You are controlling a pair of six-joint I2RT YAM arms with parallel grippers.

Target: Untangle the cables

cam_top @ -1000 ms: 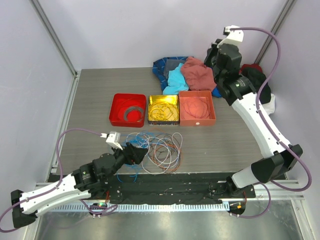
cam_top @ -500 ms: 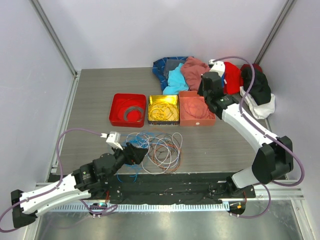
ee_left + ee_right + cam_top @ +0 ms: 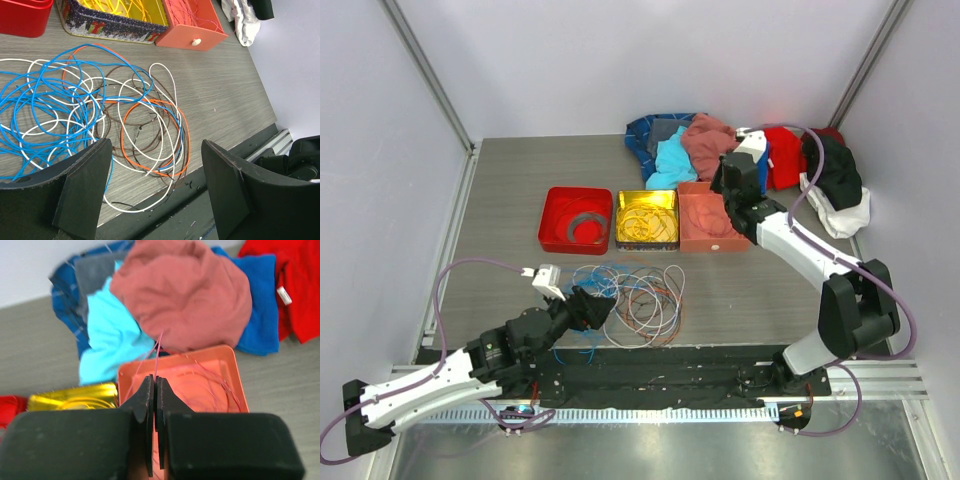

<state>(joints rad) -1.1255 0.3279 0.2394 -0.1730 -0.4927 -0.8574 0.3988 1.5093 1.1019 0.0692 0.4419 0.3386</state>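
The red cable will go inside the orange tray (image 3: pixel 709 214) (image 3: pixel 192 402), where I will release it from my right gripper beside the yellow tin.
A tangle of thin cables (image 3: pixel 630 295) in blue, white, orange and brown lies on the table near the front; it fills the left wrist view (image 3: pixel 100 115). My left gripper (image 3: pixel 588 308) is open and empty, its jaws wide apart just above the tangle's near left side. My right gripper (image 3: pixel 728 188) is shut on a thin red cable (image 3: pixel 159 347) above the orange tray (image 3: pixel 714 216). The rest of that red cable lies coiled in the tray (image 3: pixel 200 385). The yellow tin (image 3: pixel 647 219) holds yellow cables. The red tray (image 3: pixel 576 219) holds a grey cable.
A heap of coloured clothes (image 3: pixel 690 145) lies behind the trays, with red and black clothes (image 3: pixel 820 165) at the back right. A black rail (image 3: pixel 670 370) runs along the table's front edge.
My right arm has come straight down to just over the orange tray. The left arm and the tangle have not moved.
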